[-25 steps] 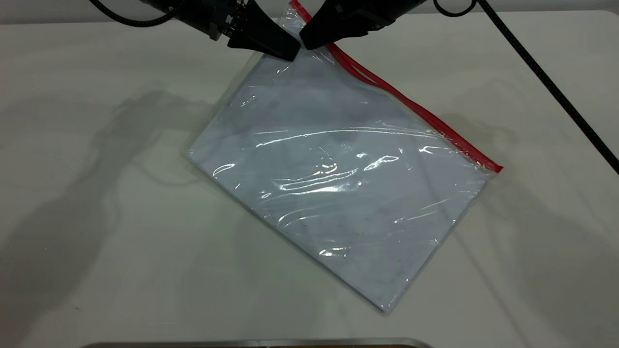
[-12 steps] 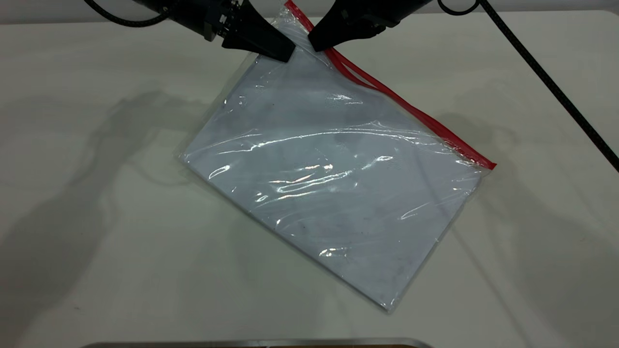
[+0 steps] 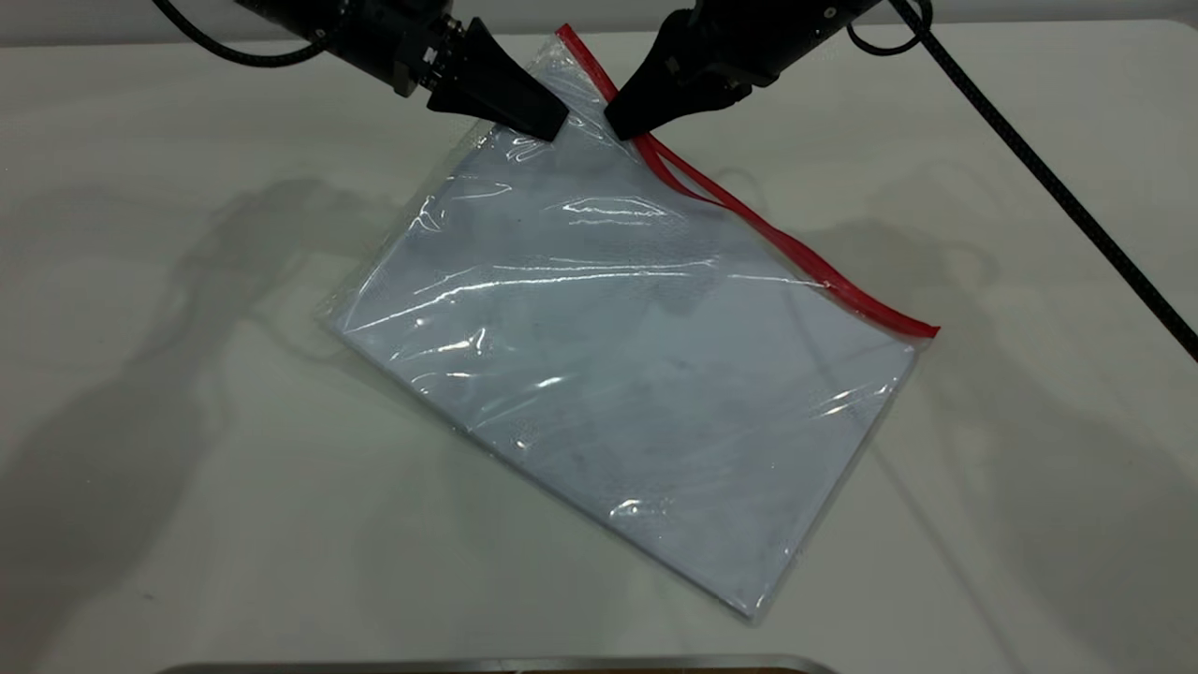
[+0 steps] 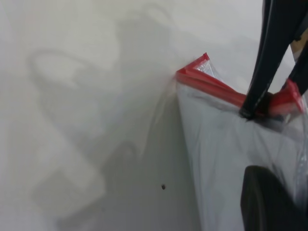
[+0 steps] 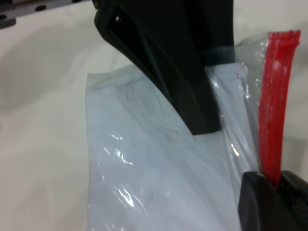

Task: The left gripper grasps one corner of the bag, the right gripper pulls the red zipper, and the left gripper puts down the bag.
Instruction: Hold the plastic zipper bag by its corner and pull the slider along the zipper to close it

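Note:
My right gripper is to let go of the zipper pull near the red zipper's other end [image 3: 822, 359], farthest from my left gripper.
The bag [image 3: 618, 356], a clear wrinkled pouch with white sheets inside, lies slanted on the white table, its far corner lifted. The red zipper [image 3: 796, 253] runs along its right long edge and splits into two strands just below the right gripper. My left gripper [image 3: 554, 126] is shut on the bag's far corner beside the strip. The right gripper [image 3: 622, 126] is shut on the red zipper near its far end. In the right wrist view the red zipper [image 5: 276, 96] passes between my jaws [image 5: 274, 192]. In the left wrist view the right gripper [image 4: 252, 113] pinches the red zipper [image 4: 211, 84].
A black cable [image 3: 1058, 178] trails from the right arm across the table's right side. A metal edge [image 3: 496, 665] lies along the near border. Bare white table [image 3: 187, 421] surrounds the bag.
Both grippers have come lower and nearer, and the gap between them has widened. The bag has slid left; its right zipper corner moved left and more of the strip's far end shows.

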Robot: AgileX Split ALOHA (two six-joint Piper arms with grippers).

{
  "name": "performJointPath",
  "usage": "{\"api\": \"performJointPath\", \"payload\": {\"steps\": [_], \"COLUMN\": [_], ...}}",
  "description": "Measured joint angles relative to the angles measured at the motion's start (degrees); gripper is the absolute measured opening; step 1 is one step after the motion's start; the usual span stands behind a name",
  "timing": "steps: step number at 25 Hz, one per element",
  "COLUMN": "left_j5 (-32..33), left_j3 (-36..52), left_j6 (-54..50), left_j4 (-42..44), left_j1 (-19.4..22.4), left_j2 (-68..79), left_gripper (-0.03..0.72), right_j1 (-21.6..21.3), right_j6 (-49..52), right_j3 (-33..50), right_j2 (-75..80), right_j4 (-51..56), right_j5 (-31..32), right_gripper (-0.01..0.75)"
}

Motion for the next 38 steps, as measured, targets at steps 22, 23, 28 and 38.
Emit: {"api": "performJointPath", "payload": {"steps": [22,23,28,38], "left_j5": [0.21,0.21,0.21,-0.1], "left_j3": [0.0,0.0,0.0,0.0], "left_j6": [-0.25,-0.31,-0.3,-0.58], "left_j4": [-1.55,-1.55,-1.86,0.88], "left_j1": [1.96,2.11,3.86,6.81], "left_j2": [0.16,0.23,0.3,-0.47], "left_gripper": [0.052,0.052,0.052,0.052], "right_j1": [0.31,0.31,0.38,0.19], "right_j6": [3.84,4.49,8.76,16.52], "right_j3": [-0.37,-0.43,-0.41,0.32], "right_j2": [1.46,1.59,2.37,3.82], "right_j4": [-6.67,-7.51,-15.61,-30.75], "right_j5": [-1.69,-1.69,-1.46,5.51], "right_gripper": [0.043,0.043,0.044,0.044]}}
